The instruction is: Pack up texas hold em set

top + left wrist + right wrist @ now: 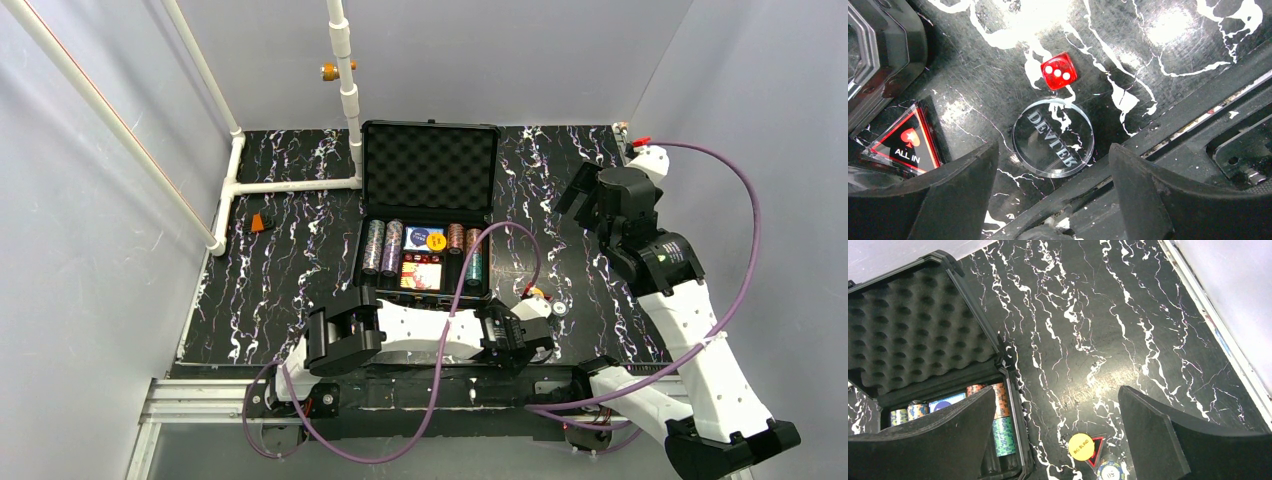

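Observation:
Next, I should keep my left gripper open, move forward and grip across the disc's widest part (1092,137), because the middle of the clear dealer disc is ahead of its fingers.
The texas hold em set's black case (362,262) stands open mid-table, foam lid (430,167) upright, with chip rows (383,247) and card decks (422,275) inside. My left gripper (540,310) lies low by the case's front right corner, open. In the left wrist view a clear dealer disc (1053,137) lies flat just past the open gripper (1053,200), with a red die (1059,71) and an ALL IN triangle (908,142) close by. My right gripper (582,195) hovers open, right of the lid. Below the open gripper (1058,435) lie a yellow BIG BLIND disc (1081,447) and a chip (1110,471).
A white pipe frame (290,185) runs along the back left, with a small orange block (262,222) beside it. Grey walls close in both sides. A metal rail (420,392) borders the near edge under the left arm.

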Action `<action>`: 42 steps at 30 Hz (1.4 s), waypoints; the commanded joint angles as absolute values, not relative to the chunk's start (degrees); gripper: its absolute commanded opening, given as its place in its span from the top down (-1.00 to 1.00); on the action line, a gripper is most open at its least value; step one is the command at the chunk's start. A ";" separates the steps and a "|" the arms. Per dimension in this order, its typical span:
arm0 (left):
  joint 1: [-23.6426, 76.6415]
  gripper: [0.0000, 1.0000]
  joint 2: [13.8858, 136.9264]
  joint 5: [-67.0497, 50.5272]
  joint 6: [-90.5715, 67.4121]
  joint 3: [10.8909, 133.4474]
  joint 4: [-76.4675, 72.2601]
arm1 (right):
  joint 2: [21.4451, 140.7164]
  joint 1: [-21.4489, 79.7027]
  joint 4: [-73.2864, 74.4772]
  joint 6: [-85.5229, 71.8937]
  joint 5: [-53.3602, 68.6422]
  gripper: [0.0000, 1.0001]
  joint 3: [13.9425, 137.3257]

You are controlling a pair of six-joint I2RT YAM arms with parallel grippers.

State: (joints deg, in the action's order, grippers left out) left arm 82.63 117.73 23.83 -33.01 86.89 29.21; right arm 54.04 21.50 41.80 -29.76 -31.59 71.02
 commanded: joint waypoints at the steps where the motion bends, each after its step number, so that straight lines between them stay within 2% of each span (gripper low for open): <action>1: 82.32 -0.55 118.37 26.40 -33.57 88.62 30.98 | 53.28 21.62 39.11 -29.11 -31.51 -1.00 70.62; 8: 81.08 -0.43 119.00 25.80 -34.71 88.14 31.03 | 53.58 21.62 38.76 -29.01 -31.20 -1.00 70.23; 24: 79.48 -0.44 121.23 19.61 -37.00 86.52 30.23 | 53.33 21.62 38.85 -28.24 -32.77 -1.00 69.63; 31: 78.93 -0.16 121.33 18.13 -37.23 85.67 29.62 | 53.39 21.62 38.80 -27.91 -33.29 -1.00 69.44; 39: 78.91 0.05 121.91 17.84 -36.34 86.13 29.71 | 53.61 21.62 38.58 -27.77 -33.39 -1.00 69.76; 42: 78.93 0.07 121.83 18.13 -36.11 86.22 29.91 | 53.67 21.62 38.58 -27.77 -33.33 -1.00 69.70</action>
State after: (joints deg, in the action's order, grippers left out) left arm 79.44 119.24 18.61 -36.42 87.11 27.09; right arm 54.04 21.50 41.39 -28.32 -31.83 69.45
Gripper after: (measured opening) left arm 0.570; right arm 0.997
